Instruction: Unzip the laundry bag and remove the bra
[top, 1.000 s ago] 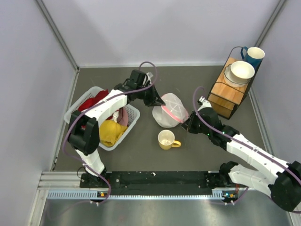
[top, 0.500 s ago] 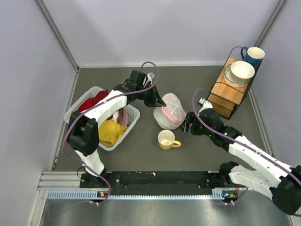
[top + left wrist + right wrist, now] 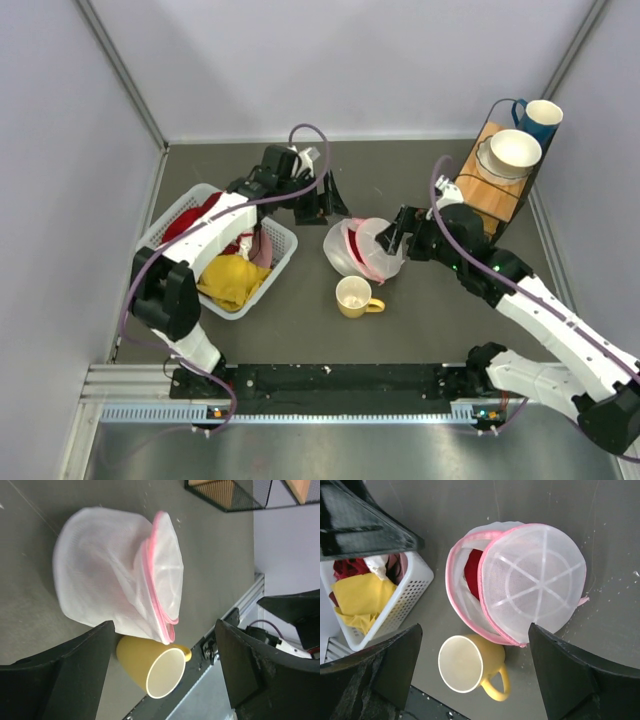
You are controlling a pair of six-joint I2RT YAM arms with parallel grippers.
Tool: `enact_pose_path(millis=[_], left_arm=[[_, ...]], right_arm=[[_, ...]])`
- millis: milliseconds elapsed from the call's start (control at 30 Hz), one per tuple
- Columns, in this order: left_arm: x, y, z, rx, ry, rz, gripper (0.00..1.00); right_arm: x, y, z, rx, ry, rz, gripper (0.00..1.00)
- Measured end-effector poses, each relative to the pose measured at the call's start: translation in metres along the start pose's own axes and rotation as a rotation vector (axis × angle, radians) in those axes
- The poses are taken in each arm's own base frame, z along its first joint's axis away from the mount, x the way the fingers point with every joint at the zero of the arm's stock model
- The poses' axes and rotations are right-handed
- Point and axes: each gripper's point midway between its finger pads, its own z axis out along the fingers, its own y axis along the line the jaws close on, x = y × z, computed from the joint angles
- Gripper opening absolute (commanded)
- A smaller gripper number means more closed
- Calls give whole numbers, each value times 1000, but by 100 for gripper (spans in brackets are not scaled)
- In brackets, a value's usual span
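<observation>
My right gripper is going to close on the middle of the lid's pink edge point(image 3: 360, 244) point(image 3: 482, 591) on the laundry bag, next to the red patch, to pull the lid open.
The laundry bag point(image 3: 362, 248) is a white mesh dome with pink zipper trim, lying on the dark table between both arms. In the right wrist view the laundry bag point(image 3: 535, 577) gapes along the zipper, its lid lifted; a red patch point(image 3: 473, 569) shows inside. The bra is the red thing showing through the gap. My left gripper point(image 3: 327, 204) hangs open just behind and left of the bag, apart from it. My right gripper point(image 3: 394, 232) stands open at the bag's right side, with nothing between its fingers. In the left wrist view the bag point(image 3: 110, 575) lies beyond the open left gripper point(image 3: 162, 630).
A yellow mug point(image 3: 353, 296) stands touching the bag's near side. A white slatted basket point(image 3: 283, 243) with red and yellow clothes sits at the left. A wooden stand point(image 3: 482, 195) with bowls point(image 3: 512, 152) and a blue mug point(image 3: 541, 118) is at the back right.
Both grippers have opened and let go of the bag, then drawn back from it. The right arm rose and moved toward the back. The bag now lies open along its zipper.
</observation>
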Motion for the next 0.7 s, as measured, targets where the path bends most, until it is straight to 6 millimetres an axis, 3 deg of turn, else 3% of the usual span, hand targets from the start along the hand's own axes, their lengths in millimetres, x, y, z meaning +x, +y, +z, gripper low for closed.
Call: enact_pose_path(millis=[167, 267, 333, 400, 467, 500, 533, 700], left_arm=[[-25, -1, -5, -45, -12, 57, 79], [-36, -7, 6, -64, -23, 112, 73], [-32, -2, 17, -79, -1, 118, 72], [-23, 8, 30, -96, 43, 106, 54], [-12, 22, 45, -108, 98, 80, 30], [-5, 30, 53, -111, 131, 68, 12], [-1, 35, 57, -114, 149, 52, 3], [20, 50, 64, -122, 217, 18, 0]], right_arm=[[10, -7, 14, 44, 46, 23, 88], [14, -12, 19, 72, 59, 39, 89], [16, -15, 22, 89, 63, 48, 89], [16, -17, 23, 105, 63, 53, 88], [18, -20, 28, 127, 80, 52, 88], [19, -21, 31, 144, 95, 48, 89], [18, -21, 36, 164, 110, 42, 89], [17, -14, 67, 244, 152, -27, 89]])
